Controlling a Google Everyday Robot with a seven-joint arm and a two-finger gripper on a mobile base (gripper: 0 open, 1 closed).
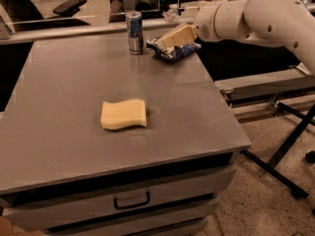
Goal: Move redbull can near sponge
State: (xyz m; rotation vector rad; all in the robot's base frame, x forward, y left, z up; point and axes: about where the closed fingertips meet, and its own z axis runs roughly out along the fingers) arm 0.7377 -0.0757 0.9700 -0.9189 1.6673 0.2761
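Note:
I should grip the upper half of the redbull can (135, 26), as it must move near the sponge.
The redbull can (134, 32) stands upright near the far edge of the grey table (59, 107). The pale yellow sponge (124, 114) lies flat in the middle of the table, well in front of the can. My gripper (170, 39) reaches in from the right on a white arm (256, 14). It hangs over the dark blue snack bag (173, 50), just right of the can and apart from it.
The snack bag lies right of the can by the table's far right edge. Drawers (133, 200) sit under the tabletop. A black metal stand (290, 146) is on the floor at right. Office chairs (69, 6) stand behind the table.

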